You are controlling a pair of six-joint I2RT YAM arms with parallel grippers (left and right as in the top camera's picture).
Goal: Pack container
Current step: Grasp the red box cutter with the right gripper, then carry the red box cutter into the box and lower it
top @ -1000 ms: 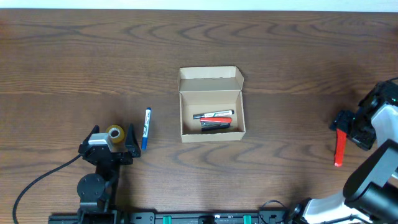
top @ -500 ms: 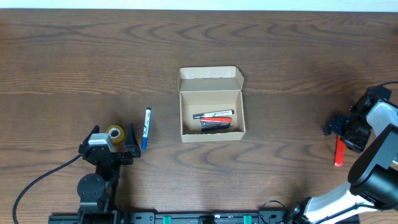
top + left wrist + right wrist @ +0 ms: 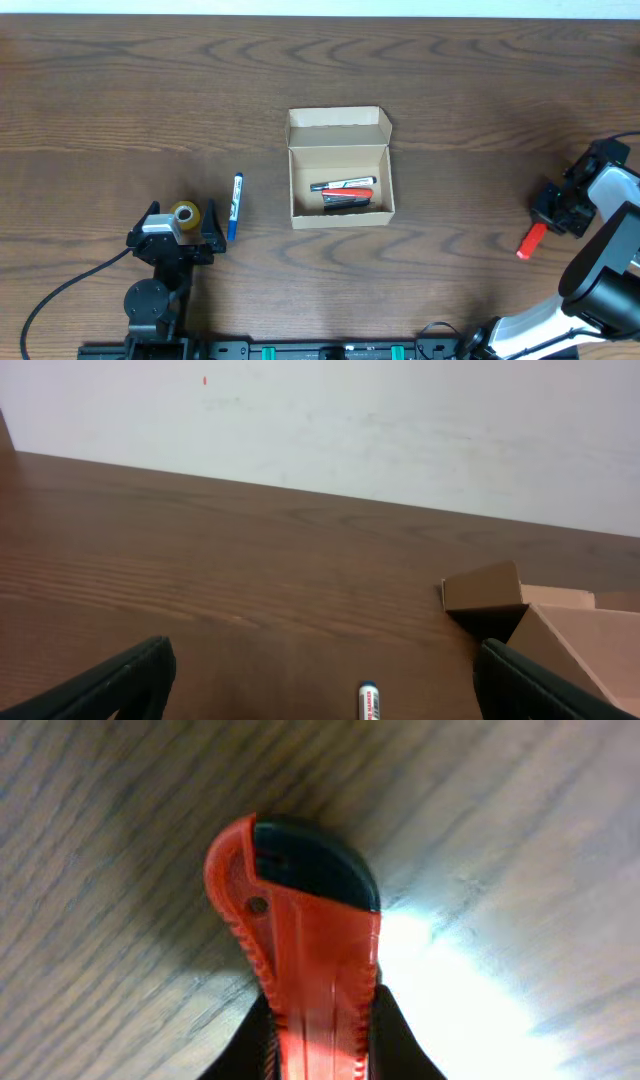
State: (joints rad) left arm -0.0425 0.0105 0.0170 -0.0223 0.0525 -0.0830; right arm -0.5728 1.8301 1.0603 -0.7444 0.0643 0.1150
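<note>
Next, my right gripper lets go of the red utility knife inside the container [image 3: 330, 179], between the marker and the flap lid.
The container [image 3: 341, 180], a tan cardboard box, stands open in the middle of the table with its flap lid folded back. A marker and a red tool lie inside it. A blue-capped marker [image 3: 234, 206] lies to its left, just ahead of my left gripper [image 3: 181, 220], which is open and holds nothing. In the left wrist view the marker [image 3: 369, 702] shows between the wide-apart fingers, and the container [image 3: 565, 635] is at the right. At the far right my right gripper [image 3: 546, 222] is shut on a red utility knife [image 3: 530, 241]. The knife's [image 3: 305, 930] black tip points away from the wrist camera.
The table [image 3: 480, 110] is dark brown wood. A pale wall [image 3: 400, 430] rises behind its far edge. A black cable [image 3: 70, 285] runs from the left arm's base at the front left.
My right gripper has shut on the red knife, which has swung from pointing straight at the front edge to slanting down-left. The left arm has not moved.
</note>
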